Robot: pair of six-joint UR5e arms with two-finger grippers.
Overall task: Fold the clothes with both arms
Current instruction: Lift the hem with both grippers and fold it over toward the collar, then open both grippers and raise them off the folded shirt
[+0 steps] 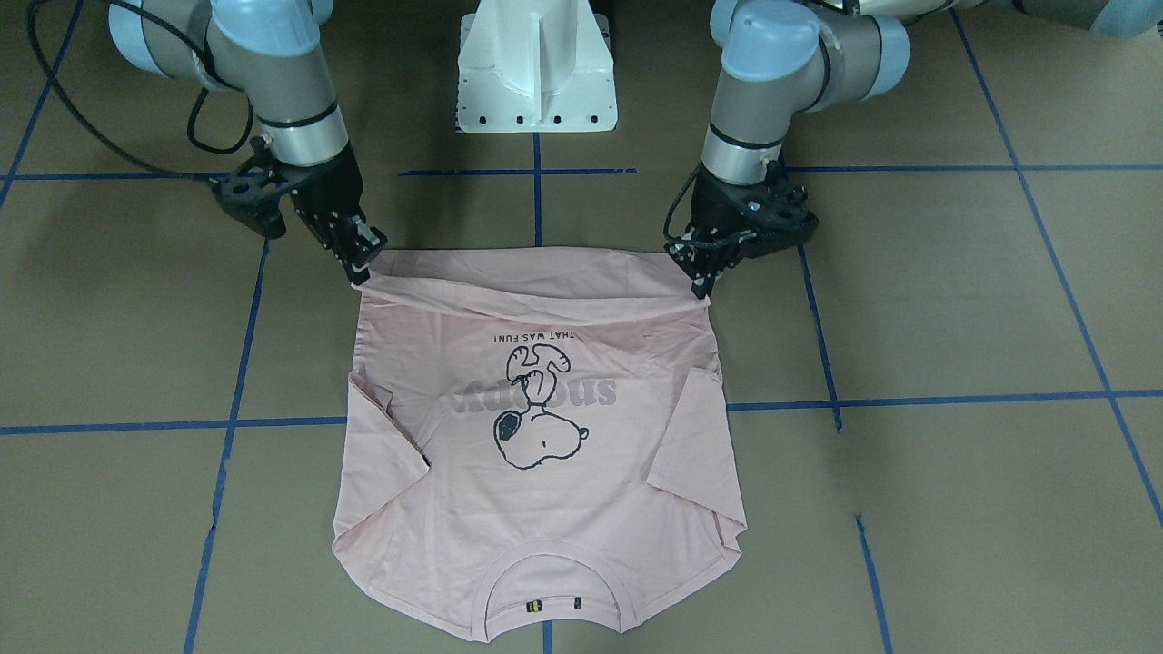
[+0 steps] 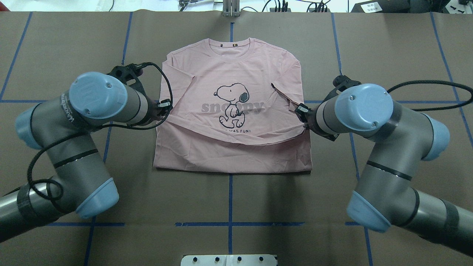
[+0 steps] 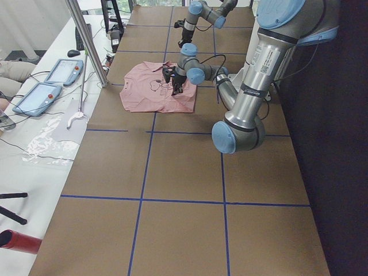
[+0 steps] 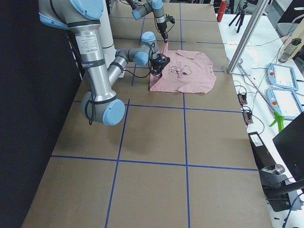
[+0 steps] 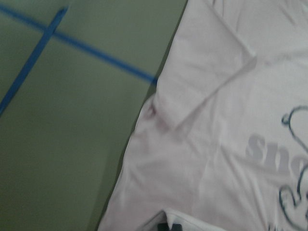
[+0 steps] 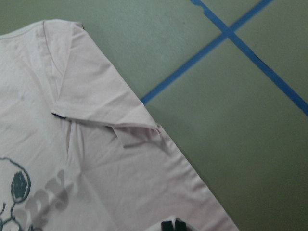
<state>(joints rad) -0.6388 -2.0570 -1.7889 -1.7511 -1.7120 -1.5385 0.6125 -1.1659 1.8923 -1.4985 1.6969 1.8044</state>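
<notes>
My left gripper is going to release the shirt's hem corner, now lifted at the shirt's side edge, on the shirt's outer shoulder corner (image 1: 743, 535), past the folded sleeve below it.
The pale pink T-shirt (image 1: 545, 509) lies print-up on the table, collar away from the robot, both sleeves folded inward; it also shows from overhead (image 2: 229, 74). Its bottom hem is lifted and drawn over the body, to just short of the small "THAT WAS FUN!" print. My left gripper (image 1: 700, 283) is shut on one hem corner, and my right gripper (image 1: 357, 271) is shut on the other. From overhead the left gripper (image 2: 162, 107) and the right gripper (image 2: 303, 111) sit at the shirt's two side edges. The wrist views show the shirt (image 5: 216, 144) (image 6: 120, 168) below each hand.
The white pedestal base (image 1: 536, 73) stands behind the shirt. Brown table covering with blue tape lines (image 2: 230, 195) surrounds it. A metal pole (image 3: 86, 40) and tablets (image 3: 34, 98) stand on the side bench past the collar end.
</notes>
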